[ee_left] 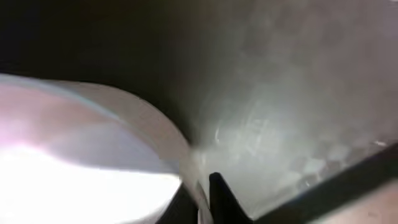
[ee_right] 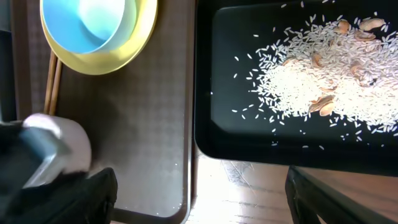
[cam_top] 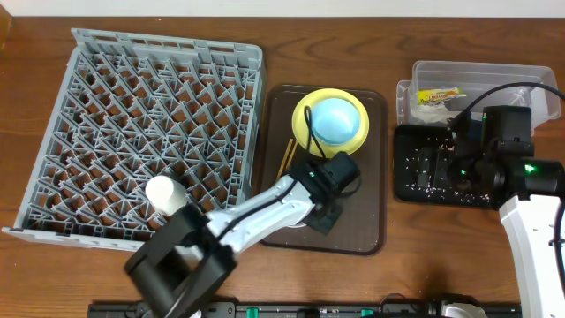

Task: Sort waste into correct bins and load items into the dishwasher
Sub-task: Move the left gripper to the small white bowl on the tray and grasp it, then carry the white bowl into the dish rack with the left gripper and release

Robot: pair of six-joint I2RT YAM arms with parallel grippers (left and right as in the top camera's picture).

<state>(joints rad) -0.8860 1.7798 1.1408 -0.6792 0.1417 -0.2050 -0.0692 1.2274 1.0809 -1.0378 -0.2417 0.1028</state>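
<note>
Next, my left gripper releases the pinkish-white bowl in the grey dish rack (cam_top: pixel 179 132) behind the small white cup.
My left gripper (cam_top: pixel 315 210) is down on the brown serving tray (cam_top: pixel 371 203), shut on the rim of the pinkish-white bowl (ee_left: pixel 93 155), which also shows in the right wrist view (ee_right: pixel 68 140). The light blue bowl (cam_top: pixel 336 119) sits in the yellow-green plate (cam_top: pixel 305 119), with the chopsticks (cam_top: pixel 287 159) beside it. The small white cup (cam_top: pixel 166 192) stands in the grey dish rack (cam_top: pixel 150 115). My right gripper (ee_right: pixel 199 199) is open and empty at the near edge of the black tray (cam_top: pixel 424 168), which holds the food scraps (ee_right: pixel 323 81). The clear tub (cam_top: pixel 477 75) holds the snack wrapper (cam_top: pixel 440 94) and the tissue (cam_top: pixel 433 112).
The brown serving tray lies between the dish rack and the black tray, with a narrow strip of wooden table (ee_right: pixel 249 193) between its right rim and the black tray. The clear tub stands right behind the black tray.
</note>
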